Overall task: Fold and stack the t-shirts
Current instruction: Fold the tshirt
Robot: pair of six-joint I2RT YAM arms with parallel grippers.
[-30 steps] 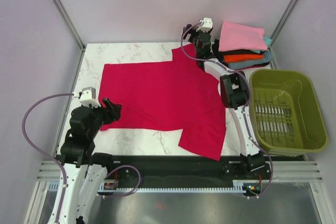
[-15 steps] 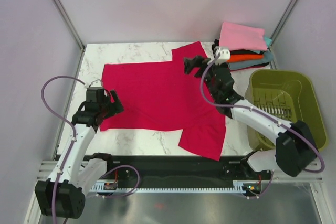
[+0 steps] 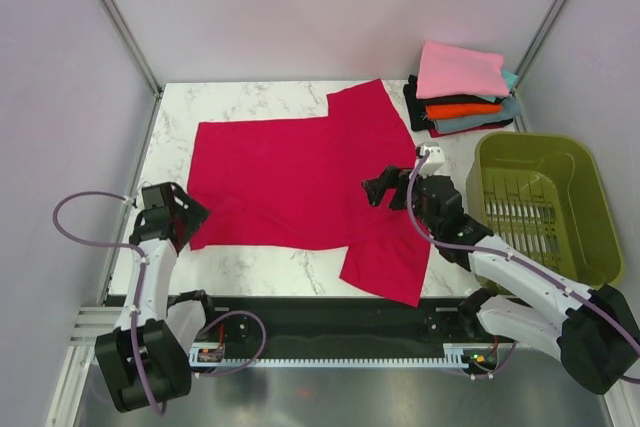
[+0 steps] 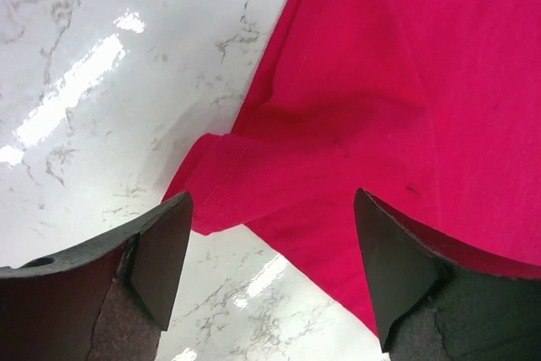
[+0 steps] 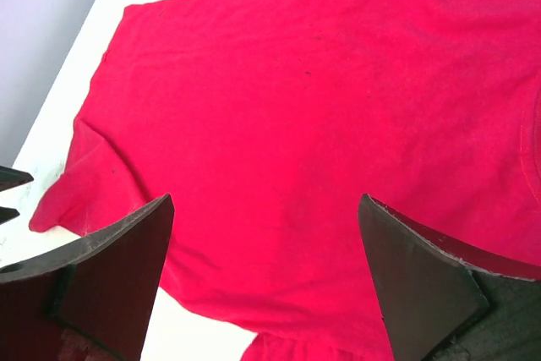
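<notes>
I should next move my right gripper to the crimson-red t-shirt's near sleeve and close it on the sleeve's hem corner (image 3: 414, 299) closest to the olive-green basket.
A large crimson-red t-shirt (image 3: 300, 182) lies spread flat on the white marble table (image 3: 250, 97). It also fills most of the right wrist view (image 5: 321, 116) and covers about half of the left wrist view (image 4: 397, 82), with bare marble beside it. My left gripper (image 3: 192, 215) is open and empty, at the shirt's near left corner. My right gripper (image 3: 376, 190) is open and empty, above the shirt's right side. A folded stack with the pink t-shirt (image 3: 458, 69) on top of orange (image 3: 462, 109), black and teal-grey ones sits at the back right.
An olive-green plastic basket (image 3: 545, 209) stands at the right edge, beside my right arm. Grey walls with metal rails close in the table at the back and sides. Bare marble shows along the left and front edges.
My right arm has pulled back from the far right sleeve towards the near side, now over the shirt's right part. My left gripper has drawn back left to the shirt's corner.
</notes>
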